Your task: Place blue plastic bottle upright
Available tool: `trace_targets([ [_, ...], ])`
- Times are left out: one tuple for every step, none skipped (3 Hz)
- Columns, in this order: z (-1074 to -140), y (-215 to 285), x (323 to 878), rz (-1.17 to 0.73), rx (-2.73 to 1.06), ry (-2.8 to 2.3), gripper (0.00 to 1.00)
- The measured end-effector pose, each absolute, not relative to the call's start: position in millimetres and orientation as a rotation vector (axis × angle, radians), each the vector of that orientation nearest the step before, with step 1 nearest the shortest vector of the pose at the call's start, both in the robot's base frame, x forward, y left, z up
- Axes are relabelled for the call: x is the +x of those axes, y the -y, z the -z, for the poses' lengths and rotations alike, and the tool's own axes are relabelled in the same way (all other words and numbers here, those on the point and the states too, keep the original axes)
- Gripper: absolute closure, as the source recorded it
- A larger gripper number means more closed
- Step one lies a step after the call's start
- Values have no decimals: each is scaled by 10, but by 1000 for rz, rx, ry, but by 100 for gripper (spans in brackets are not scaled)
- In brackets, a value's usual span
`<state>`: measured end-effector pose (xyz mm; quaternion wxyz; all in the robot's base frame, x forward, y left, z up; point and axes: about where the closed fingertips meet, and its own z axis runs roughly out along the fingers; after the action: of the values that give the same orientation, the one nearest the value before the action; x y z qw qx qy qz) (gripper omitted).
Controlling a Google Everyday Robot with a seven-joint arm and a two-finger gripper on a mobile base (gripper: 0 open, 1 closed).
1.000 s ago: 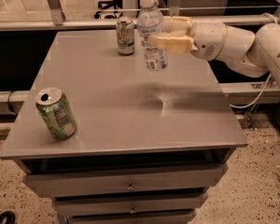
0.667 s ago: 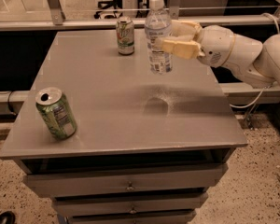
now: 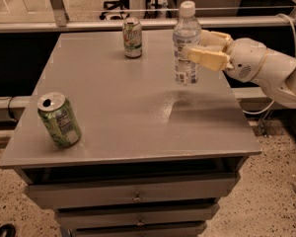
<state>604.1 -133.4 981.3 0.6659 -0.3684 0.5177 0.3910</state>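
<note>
I will release the plastic bottle, now held upright just above the table, from my gripper on the grey table [image 3: 193,103], close to the side edge of the table below my arm.
The plastic bottle [image 3: 186,43] is clear with a white cap and a pale printed label. It stands upright, held a little above the grey table [image 3: 118,112] near the right side, towards the back. My gripper [image 3: 200,47] reaches in from the right, with its cream fingers [image 3: 207,58] shut around the bottle's middle. The arm [image 3: 266,70] stretches off to the right edge.
A green soda can [image 3: 59,120] stands upright near the front left corner. Another green can [image 3: 132,37] stands upright at the back, left of the bottle. Drawers [image 3: 133,196] sit under the tabletop. A rail [image 3: 138,23] runs behind the table.
The gripper has carried the bottle a little to the right and kept it upright. The cans have not moved.
</note>
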Motion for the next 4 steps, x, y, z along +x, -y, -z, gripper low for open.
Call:
trace_targets([
  [-9688,1622,6071,-844,-776,-1222,100],
  [-9688,1622,6071,-844,-776,-1222,100],
  [-9556,1647,6031,-889,-699,-1220,100],
  [-9479,1683,5994,-922,-637,-1212,100],
])
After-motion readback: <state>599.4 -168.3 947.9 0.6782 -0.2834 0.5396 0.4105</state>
